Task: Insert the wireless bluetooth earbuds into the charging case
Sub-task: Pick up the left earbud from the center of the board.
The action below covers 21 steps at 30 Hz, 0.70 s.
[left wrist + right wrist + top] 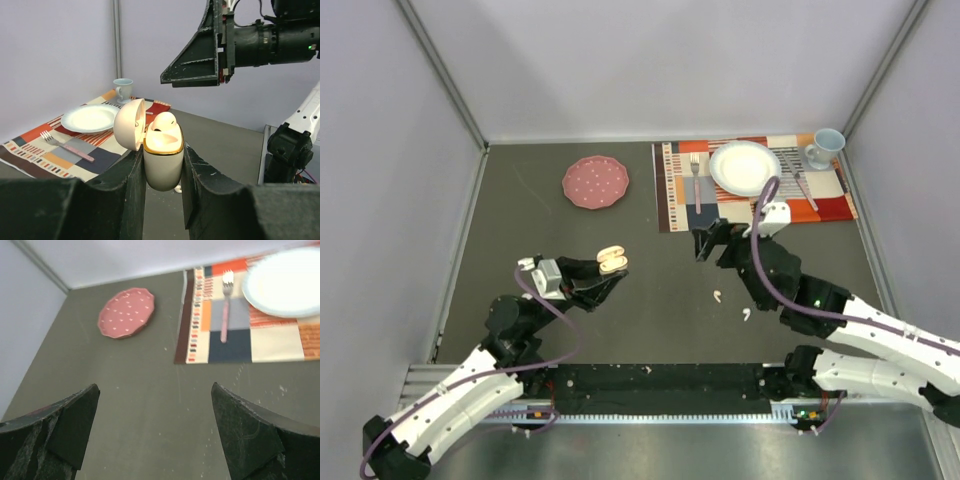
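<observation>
Next, I close my right gripper on the head of the loose white earbud (716,293), the one that lies nearer the cream charging case.
My left gripper (604,278) is shut on the cream charging case (163,165), held upright above the table. The case has a gold rim, and its lid (128,125) is swung open to the left. No earbud (164,123) sits in the case, its inner moulding showing above the rim. Two earbuds (718,296) (747,314) lie loose on the dark table between the arms. My right gripper (712,243) hovers to the right of the case. Its fingers (75,425) stand wide open with nothing between them.
A pink dotted plate (595,183) lies at the back left. A patterned placemat (680,205) at the back right carries a white plate (744,166), a fork (696,180), other cutlery (800,182) and a pale blue cup (825,148). Grey walls enclose the table.
</observation>
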Tool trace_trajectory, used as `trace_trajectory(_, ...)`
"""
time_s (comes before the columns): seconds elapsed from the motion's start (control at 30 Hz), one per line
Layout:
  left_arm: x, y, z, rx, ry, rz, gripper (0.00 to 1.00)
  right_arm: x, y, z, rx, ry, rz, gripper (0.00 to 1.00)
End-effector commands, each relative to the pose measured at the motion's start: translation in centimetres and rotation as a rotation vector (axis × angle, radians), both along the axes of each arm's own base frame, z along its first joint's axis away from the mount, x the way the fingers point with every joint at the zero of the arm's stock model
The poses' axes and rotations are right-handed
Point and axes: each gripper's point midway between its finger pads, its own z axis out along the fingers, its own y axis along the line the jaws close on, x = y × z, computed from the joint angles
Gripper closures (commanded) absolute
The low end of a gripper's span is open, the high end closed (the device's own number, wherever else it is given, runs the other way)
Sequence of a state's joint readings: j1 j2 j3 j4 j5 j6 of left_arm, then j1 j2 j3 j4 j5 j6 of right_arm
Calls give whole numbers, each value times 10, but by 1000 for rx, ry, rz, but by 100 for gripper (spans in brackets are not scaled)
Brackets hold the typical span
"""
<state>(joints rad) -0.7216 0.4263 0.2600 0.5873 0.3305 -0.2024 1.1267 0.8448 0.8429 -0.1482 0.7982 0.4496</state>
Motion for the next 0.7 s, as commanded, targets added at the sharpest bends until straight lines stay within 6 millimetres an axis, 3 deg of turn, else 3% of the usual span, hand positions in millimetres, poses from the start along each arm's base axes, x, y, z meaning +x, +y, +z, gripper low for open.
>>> trace_trajectory(0.0, 1, 4, 1, -5, -16, 21, 100, 5, -25, -34, 175, 198, -71, 6)
trace_trajectory(0.13, 0, 4, 0, -3, -13, 19, 100, 6, -18, -66, 160, 328, -10, 6)
trace_trajectory(0.17, -1, 4, 0, -4, -14, 18, 100, 7, -19, -81, 117, 381, -15, 5)
trace_trajectory(0.23, -1, 5, 0, -5, -12, 20, 100, 9, -18, -91, 86, 440, -6, 4)
trace_trajectory(0.3, -1, 6, 0, -8, -11, 22, 100, 10, -19, -114, -7, 513, -1, 1)
trace_trajectory(0.4, -2, 7, 2, -9, -14, 23, 100, 9, -18, -133, -146, 568, 34, 1)
trace_trajectory(0.67, -1, 9, 0, -8, -9, 35, 100, 9, -30, -153, -378, 561, 98, 2)
